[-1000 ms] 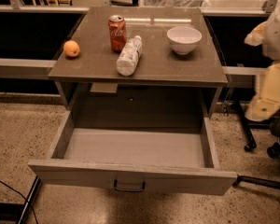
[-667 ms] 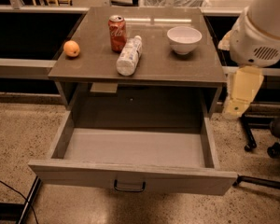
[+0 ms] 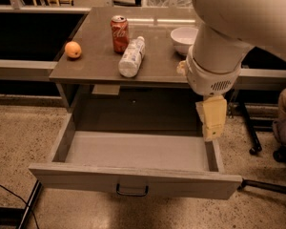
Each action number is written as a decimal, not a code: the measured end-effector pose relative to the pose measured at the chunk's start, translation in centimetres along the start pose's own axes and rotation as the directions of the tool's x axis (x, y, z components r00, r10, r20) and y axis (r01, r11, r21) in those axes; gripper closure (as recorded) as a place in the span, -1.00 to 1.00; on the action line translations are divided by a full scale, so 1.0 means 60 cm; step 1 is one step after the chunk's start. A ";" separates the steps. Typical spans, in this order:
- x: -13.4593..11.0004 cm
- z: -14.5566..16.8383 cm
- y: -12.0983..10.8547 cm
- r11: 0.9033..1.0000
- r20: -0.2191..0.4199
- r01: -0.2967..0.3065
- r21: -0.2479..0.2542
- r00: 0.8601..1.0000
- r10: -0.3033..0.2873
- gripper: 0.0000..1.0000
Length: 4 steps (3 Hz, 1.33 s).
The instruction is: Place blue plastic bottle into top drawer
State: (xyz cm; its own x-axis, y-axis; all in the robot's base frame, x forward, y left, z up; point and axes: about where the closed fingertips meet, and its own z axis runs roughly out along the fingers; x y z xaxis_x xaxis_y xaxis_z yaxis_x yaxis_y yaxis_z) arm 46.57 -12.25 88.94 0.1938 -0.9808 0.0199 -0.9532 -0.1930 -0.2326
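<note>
The robot's gripper needs to next move to the middle of the plastic bottle [image 3: 133, 55] next to the red soda can and close there.
The white plastic bottle [image 3: 132, 57] lies on its side on the grey tabletop [image 3: 95, 66], cap toward the back, just right of the red soda can [image 3: 119, 33]. The top drawer [image 3: 133, 168] is pulled wide open below the tabletop, with a dark handle [image 3: 132, 191] at the centre of its front panel. Nothing shows inside it. My white arm [image 3: 229, 37] fills the upper right. My yellowish gripper [image 3: 212, 119] hangs down from it over the drawer's right side, well right of the bottle and apart from it.
An orange [image 3: 73, 49] sits at the tabletop's left. A white bowl [image 3: 185, 38] stands at the back right, partly hidden by my arm. A chair base [image 3: 257, 147] and dark benches stand to the right and left. The floor is speckled.
My arm has swung in from the right edge toward the table, and the gripper has moved left to hang over the drawer's right side. Bottle, can, orange and bowl have not moved.
</note>
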 end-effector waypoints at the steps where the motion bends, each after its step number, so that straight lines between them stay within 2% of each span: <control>1: -0.005 -0.001 -0.035 0.998 -0.014 0.060 0.015 0.998 -0.060 -1.00; 2: -0.013 0.017 -0.141 0.970 -0.035 0.235 0.056 0.972 -0.233 -1.00; 3: -0.045 0.040 -0.251 0.916 0.050 0.372 0.148 0.922 -0.383 -1.00; 4: -0.038 0.012 -0.286 0.884 0.044 0.418 0.211 0.899 -0.436 -1.00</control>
State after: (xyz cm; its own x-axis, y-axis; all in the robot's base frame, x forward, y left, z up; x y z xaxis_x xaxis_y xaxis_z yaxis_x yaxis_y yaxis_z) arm 62.64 -6.67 92.22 0.5999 -0.7964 0.0762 -0.7124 -0.5751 -0.4021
